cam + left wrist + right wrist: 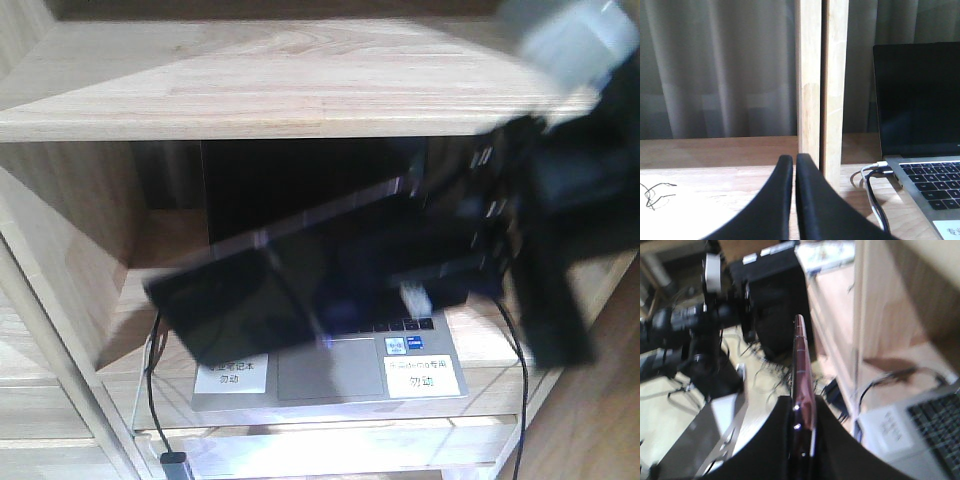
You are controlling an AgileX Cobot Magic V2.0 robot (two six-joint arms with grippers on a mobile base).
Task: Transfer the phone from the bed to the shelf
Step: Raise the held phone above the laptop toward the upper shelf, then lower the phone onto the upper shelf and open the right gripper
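Observation:
I will let go of the phone with my right gripper on the upper shelf board (182,45) above the open laptop.
The phone (290,280), a thin glossy black slab, hangs tilted and blurred in front of the shelf's (300,100) middle compartment, over the open laptop (330,375). My right gripper (440,285) is shut on its right end, near a small white sticker (415,297). The right wrist view shows the phone (801,365) edge-on, pinkish, pinched between the black fingers of my right gripper (802,407). My left gripper (792,161) is shut with nothing in it, low over a shelf board in front of a pale upright (822,75). The bed is out of view.
A grey laptop (920,110) stands open in the compartment, with cables (875,192) running from its left side and white labels (420,378) on its palm rest. Off to the left of the shelf (875,305) are my left arm (700,325) and a black box (775,285), with cables on the floor.

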